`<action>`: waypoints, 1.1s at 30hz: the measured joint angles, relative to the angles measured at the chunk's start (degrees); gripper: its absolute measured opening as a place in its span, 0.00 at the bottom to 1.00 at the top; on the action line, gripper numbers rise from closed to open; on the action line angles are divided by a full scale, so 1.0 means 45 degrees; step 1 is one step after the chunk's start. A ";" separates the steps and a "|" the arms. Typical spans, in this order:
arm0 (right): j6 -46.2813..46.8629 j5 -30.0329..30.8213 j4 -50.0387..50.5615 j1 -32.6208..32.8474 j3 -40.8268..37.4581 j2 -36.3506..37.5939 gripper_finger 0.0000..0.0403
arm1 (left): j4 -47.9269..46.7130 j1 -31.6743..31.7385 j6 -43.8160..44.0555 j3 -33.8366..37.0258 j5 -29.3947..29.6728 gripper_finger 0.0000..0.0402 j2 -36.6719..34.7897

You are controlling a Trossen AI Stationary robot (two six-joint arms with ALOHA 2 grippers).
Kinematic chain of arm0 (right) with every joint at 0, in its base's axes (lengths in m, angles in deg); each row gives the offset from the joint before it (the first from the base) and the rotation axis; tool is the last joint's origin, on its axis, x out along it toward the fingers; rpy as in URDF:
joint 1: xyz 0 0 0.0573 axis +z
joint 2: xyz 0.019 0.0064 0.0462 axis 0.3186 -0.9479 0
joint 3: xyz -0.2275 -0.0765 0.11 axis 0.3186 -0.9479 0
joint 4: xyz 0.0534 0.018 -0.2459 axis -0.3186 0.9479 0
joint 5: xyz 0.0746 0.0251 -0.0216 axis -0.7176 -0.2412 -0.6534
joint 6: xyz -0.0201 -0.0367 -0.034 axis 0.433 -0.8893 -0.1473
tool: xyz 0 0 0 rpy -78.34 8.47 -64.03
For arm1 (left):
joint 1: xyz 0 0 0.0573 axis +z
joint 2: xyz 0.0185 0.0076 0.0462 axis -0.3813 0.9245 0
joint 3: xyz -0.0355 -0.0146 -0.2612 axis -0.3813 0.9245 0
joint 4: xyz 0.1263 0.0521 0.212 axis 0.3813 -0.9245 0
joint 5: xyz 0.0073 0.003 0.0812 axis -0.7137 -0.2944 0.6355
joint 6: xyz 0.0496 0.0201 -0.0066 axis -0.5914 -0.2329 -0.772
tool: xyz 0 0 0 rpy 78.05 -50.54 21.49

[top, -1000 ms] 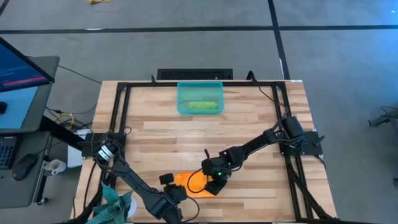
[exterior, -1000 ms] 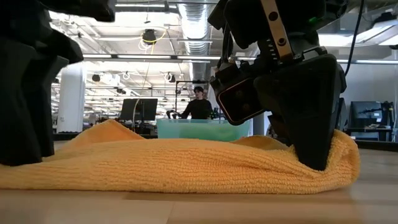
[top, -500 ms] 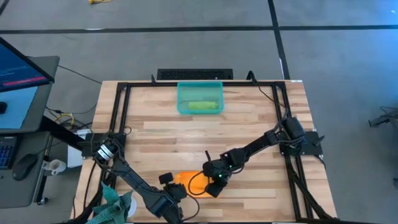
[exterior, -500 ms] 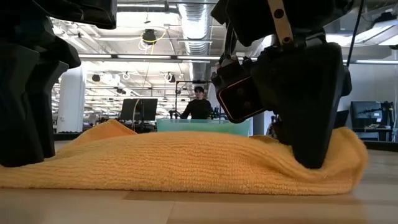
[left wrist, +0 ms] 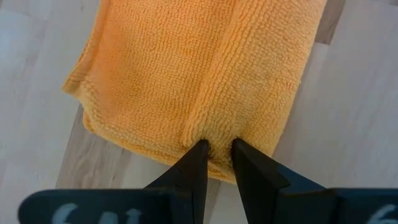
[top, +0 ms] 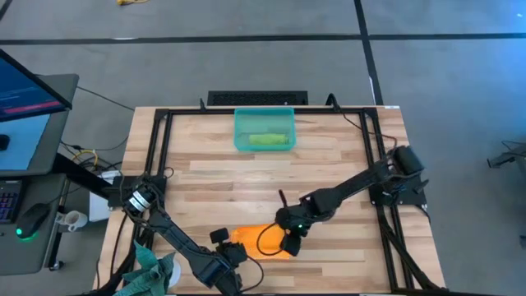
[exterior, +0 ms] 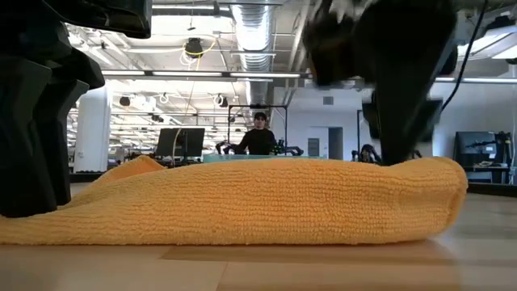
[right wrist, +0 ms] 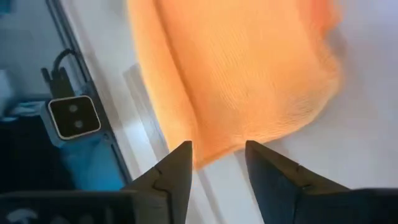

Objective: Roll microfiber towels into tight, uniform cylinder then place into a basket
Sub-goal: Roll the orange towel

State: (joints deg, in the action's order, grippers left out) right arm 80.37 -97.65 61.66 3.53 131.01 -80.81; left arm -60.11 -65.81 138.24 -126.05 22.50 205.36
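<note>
Only the tip of the orange towel's folded end lies at the right gripper's open fingers, so the robot should move that gripper inward and pinch the folded towel farther [exterior: 365, 202] along.
The orange towel [top: 261, 243] lies folded into a thick flat pad near the table's front edge, its underside on the wood. My left gripper [left wrist: 217, 152] is at the towel's left end [top: 234, 245], shut on it. My right gripper [right wrist: 216, 157] stands open over the towel's right end [top: 289, 243], with only the towel's edge showing between its fingers. At the table's far side stands the teal basket [top: 243, 123], and a rolled lime green towel [top: 268, 141] lies inside it. My left gripper pinches a raised ridge of the orange cloth [left wrist: 216, 138] between its two fingers, at the edge of the towel's left end. The fingers come from the table's left, pointing along the towel. The towel rests flat and slack on the table. Whether my right gripper touches the towel's right end [exterior: 420, 174], I cannot tell.
A dark teal cloth [top: 152, 267] lies at the near left corner. Black frame rails [top: 161, 156] run along the table's left, right and far sides. Bare wood [top: 263, 181] stretches between the orange towel and the basket. A person [exterior: 258, 139] is in the room far behind.
My right gripper has opened and let go of the towel's right end, then risen and drawn back a little toward the table's right edge. The dent it pressed into that end has sprung up, and the towel's top is now even. The towel's left end has stayed put.
</note>
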 joint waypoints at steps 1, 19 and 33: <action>-0.0354 0.0562 0.0199 0.0174 0.0000 0.0327 0.43 | -0.0008 0.0000 -0.0002 0.0005 -0.0007 0.18 0.0004; -0.4378 0.5185 -0.4373 0.3491 0.0053 -0.0318 0.41 | 0.0000 -0.0005 0.0212 0.0015 -0.0044 0.18 0.0015; -0.3062 0.4549 -0.4411 0.2511 0.0049 -0.1541 0.28 | 0.0004 0.0000 0.0243 0.0015 -0.0058 0.18 0.0015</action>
State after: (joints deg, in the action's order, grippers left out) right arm 66.59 -77.18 41.81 14.83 131.23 -87.74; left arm -60.09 -65.81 139.34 -125.98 22.23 205.43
